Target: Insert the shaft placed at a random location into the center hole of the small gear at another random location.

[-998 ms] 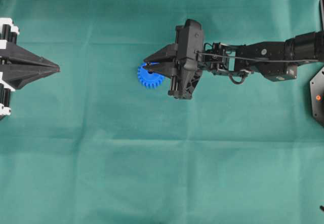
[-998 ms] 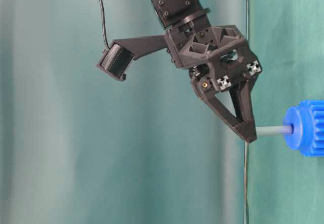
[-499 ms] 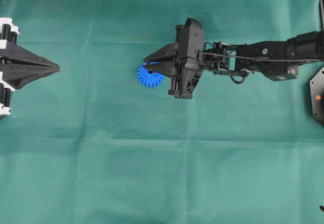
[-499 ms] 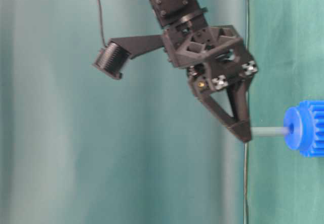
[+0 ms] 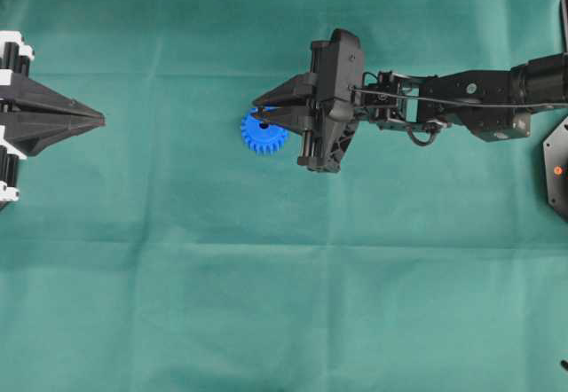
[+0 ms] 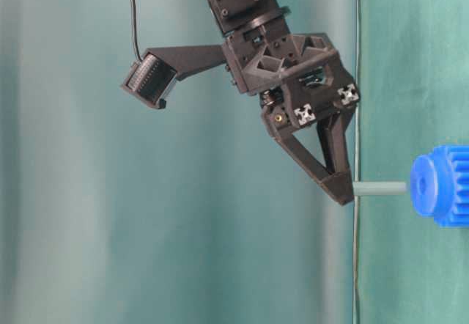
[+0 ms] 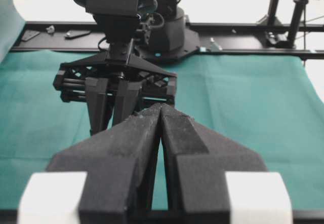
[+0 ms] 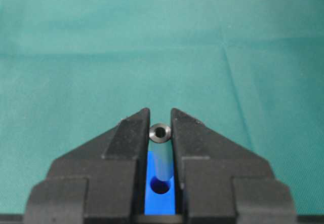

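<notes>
The robot's right gripper should release the shaft upright in the center hole of the small blue gear (image 5: 264,124) (image 8: 160,185) on the green cloth.
The small gear (image 5: 263,136) is bright blue and lies flat on the green cloth, partly under my right gripper (image 5: 257,113). That gripper (image 6: 343,190) is shut on the shaft (image 6: 379,188), a grey pin pointing at the gear (image 6: 442,185). A small gap separates the pin's tip from the gear's hub. In the right wrist view the shaft (image 8: 160,132) shows end-on between the fingers, right over the center hole (image 8: 161,186). My left gripper (image 5: 96,121) is shut and empty at the far left, its fingertips (image 7: 158,113) pressed together.
Green cloth (image 5: 284,303) covers the whole table. The right arm (image 5: 461,104) stretches in from the right edge. A black base with an orange dot (image 5: 556,170) sits at the right border. A black rail (image 7: 243,26) runs behind the table.
My right gripper has drawn back from the gear with the shaft. The pin's tip, which met the hub before, now stands just off it. The left arm has not moved.
</notes>
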